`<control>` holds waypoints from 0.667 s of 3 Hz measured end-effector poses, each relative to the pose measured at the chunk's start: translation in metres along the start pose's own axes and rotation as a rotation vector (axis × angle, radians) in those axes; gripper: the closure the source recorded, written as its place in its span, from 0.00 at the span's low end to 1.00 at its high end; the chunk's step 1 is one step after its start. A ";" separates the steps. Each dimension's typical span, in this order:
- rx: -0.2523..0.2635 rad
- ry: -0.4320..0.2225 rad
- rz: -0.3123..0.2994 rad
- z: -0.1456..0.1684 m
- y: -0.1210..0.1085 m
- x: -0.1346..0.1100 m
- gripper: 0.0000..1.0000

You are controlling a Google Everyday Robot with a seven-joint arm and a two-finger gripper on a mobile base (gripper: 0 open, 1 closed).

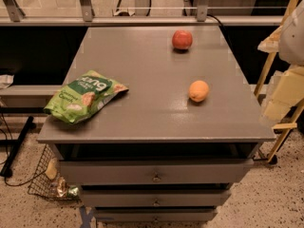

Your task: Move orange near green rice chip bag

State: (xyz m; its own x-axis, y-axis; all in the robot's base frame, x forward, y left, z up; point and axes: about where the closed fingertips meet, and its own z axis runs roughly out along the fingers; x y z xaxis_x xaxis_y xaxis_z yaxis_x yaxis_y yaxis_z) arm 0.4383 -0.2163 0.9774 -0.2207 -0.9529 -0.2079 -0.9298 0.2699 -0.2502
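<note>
I need to next grip the orange's upper part (198, 85), as it belongs near the green rice chip bag.
The orange (198, 90) is a small, round, pale-orange fruit on the right half of the grey tabletop (152, 122). The green rice chip bag (84, 96) lies crinkled at the table's left front, with white lettering and pictures of round chips. A wide stretch of bare tabletop separates the two. My gripper (280, 101) shows as a pale, blurred shape at the right edge of the view. It is beyond the table's right side, to the right of the orange, and holds nothing that I can see.
A redder, apple-like fruit (182, 39) sits at the back of the table, right of centre. The table has drawers (156, 177) below its front edge. A wire basket (50, 177) stands on the floor at the left. A wooden frame (278, 56) stands at the right.
</note>
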 end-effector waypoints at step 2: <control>-0.001 -0.085 0.097 0.009 -0.015 -0.001 0.00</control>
State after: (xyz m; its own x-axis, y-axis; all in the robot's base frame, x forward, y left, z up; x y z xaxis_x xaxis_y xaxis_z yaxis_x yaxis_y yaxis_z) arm 0.4551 -0.2184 0.9723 -0.2836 -0.9072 -0.3106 -0.9055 0.3600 -0.2245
